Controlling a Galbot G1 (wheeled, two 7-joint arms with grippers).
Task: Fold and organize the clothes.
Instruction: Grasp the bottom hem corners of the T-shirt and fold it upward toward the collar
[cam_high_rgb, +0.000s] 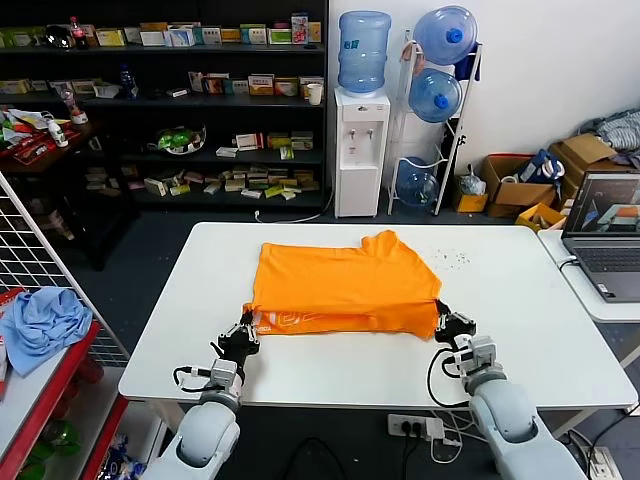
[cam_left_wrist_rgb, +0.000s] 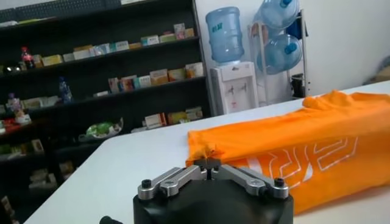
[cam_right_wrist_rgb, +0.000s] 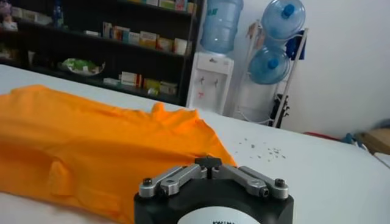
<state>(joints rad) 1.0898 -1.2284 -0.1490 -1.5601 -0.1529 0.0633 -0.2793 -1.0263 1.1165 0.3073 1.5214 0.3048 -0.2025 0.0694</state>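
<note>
The orange T-shirt's edge above its lettered part is pinched in my left gripper, so next I open it, take the T-shirt's near corner (cam_high_rgb: 261, 330) and pull the T-shirt toward me.
The bright orange T-shirt (cam_high_rgb: 340, 285) lies on the white table (cam_high_rgb: 540, 330), with its near part held up by my grippers and white lettering showing near its left corner. My left gripper (cam_high_rgb: 246, 325) is at the shirt's near left corner, shut on a pinch of the orange cloth. In the left wrist view (cam_left_wrist_rgb: 208, 161) the cloth sits between the closed tips, with the lettered shirt (cam_left_wrist_rgb: 298, 152) beyond. My right gripper (cam_high_rgb: 445, 322) is at the near right corner, shut on the shirt's edge. The right wrist view (cam_right_wrist_rgb: 208, 162) shows the shirt (cam_right_wrist_rgb: 79, 140) spreading away from it.
A light blue cloth (cam_high_rgb: 40, 320) lies on the red rack at the left. A laptop (cam_high_rgb: 605, 225) stands on the adjoining table at the right. Small specks (cam_high_rgb: 450, 258) lie on the table beyond the shirt. A water dispenser (cam_high_rgb: 361, 150) and stocked shelves stand behind.
</note>
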